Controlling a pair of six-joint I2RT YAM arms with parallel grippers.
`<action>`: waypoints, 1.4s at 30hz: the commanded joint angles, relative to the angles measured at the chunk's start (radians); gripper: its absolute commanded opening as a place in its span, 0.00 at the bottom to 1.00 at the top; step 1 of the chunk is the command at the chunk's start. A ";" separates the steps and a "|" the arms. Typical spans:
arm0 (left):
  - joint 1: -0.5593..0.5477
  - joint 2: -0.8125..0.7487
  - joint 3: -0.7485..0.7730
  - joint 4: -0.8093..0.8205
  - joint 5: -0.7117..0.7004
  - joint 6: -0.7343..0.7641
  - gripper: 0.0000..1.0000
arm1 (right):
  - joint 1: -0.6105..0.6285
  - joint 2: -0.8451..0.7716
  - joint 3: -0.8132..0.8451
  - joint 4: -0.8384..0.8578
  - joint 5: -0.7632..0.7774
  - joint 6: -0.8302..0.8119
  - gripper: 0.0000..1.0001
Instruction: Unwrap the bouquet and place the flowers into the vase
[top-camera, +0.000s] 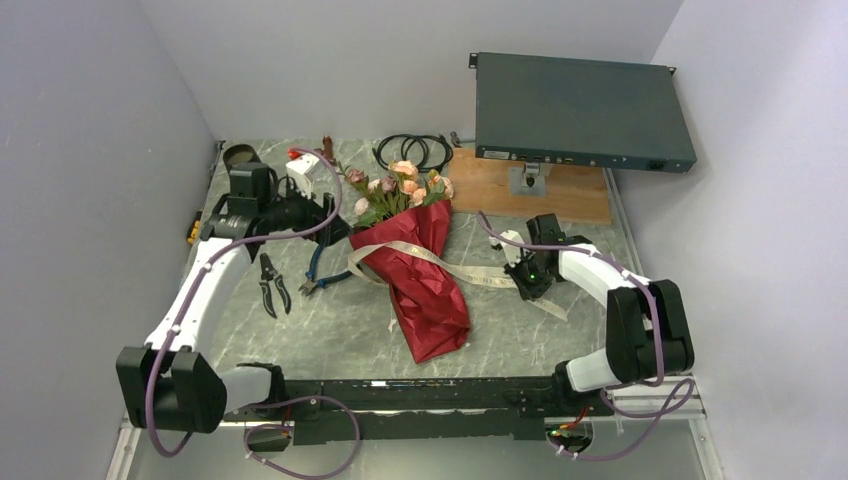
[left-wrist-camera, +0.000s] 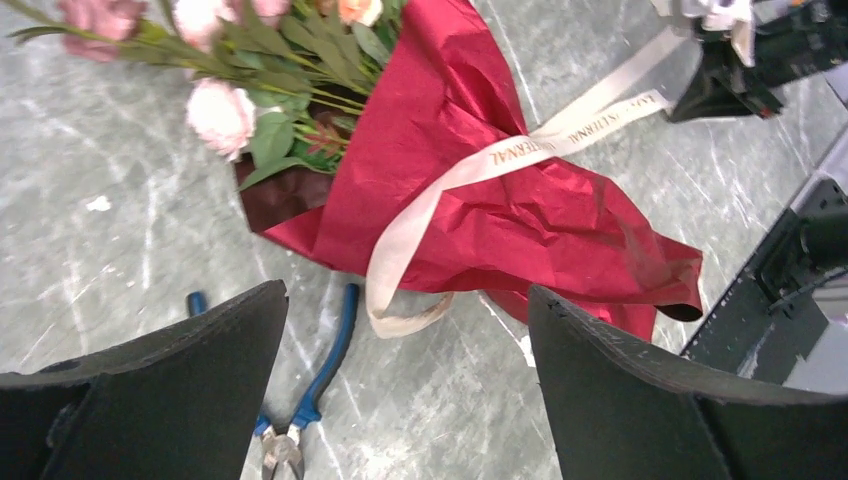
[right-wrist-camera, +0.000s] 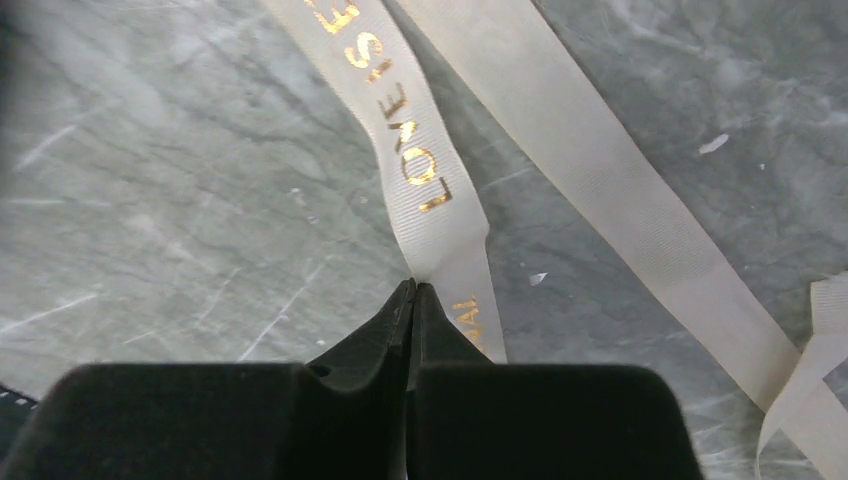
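Note:
The ribbon loops under the red paper, so the robot's right gripper needs to lift the ribbon's printed end across the bouquet while the left gripper takes hold of the ribbon's loop (top-camera: 354, 264).
The bouquet lies across the middle of the table, its crinkled red paper (top-camera: 425, 285) (left-wrist-camera: 500, 200) still round the stems. The flowers (top-camera: 400, 185) (left-wrist-camera: 215, 110), pink and peach roses with green leaves, stick out at the far end. A beige printed ribbon (top-camera: 475, 272) (left-wrist-camera: 560, 135) (right-wrist-camera: 420, 190) trails loose over the paper towards the right. My left gripper (top-camera: 330, 218) (left-wrist-camera: 405, 295) hangs open left of the bouquet, with nothing between its fingers. My right gripper (top-camera: 527, 283) (right-wrist-camera: 413, 287) is shut, its tips pinching the ribbon's edge. The dark vase (top-camera: 240, 155) stands at the far left corner.
Blue-handled pliers (top-camera: 320, 275) (left-wrist-camera: 300, 400) and black shears (top-camera: 270, 285) lie left of the bouquet. A coiled black cable (top-camera: 413, 152) lies at the back. A grey flat box (top-camera: 580, 110) stands on a mount over a wooden board (top-camera: 560, 195) at the back right. Walls close three sides.

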 joint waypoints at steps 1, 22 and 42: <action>0.035 -0.093 -0.010 -0.003 -0.093 -0.091 0.99 | 0.011 -0.107 0.097 -0.068 -0.097 0.009 0.00; 0.228 -0.167 -0.048 -0.220 0.287 0.181 0.81 | 0.252 -0.016 0.675 -0.251 -0.300 0.092 0.00; 0.178 -0.082 -0.034 -0.156 0.245 0.173 0.81 | 0.062 0.016 0.115 -0.042 0.058 0.036 0.46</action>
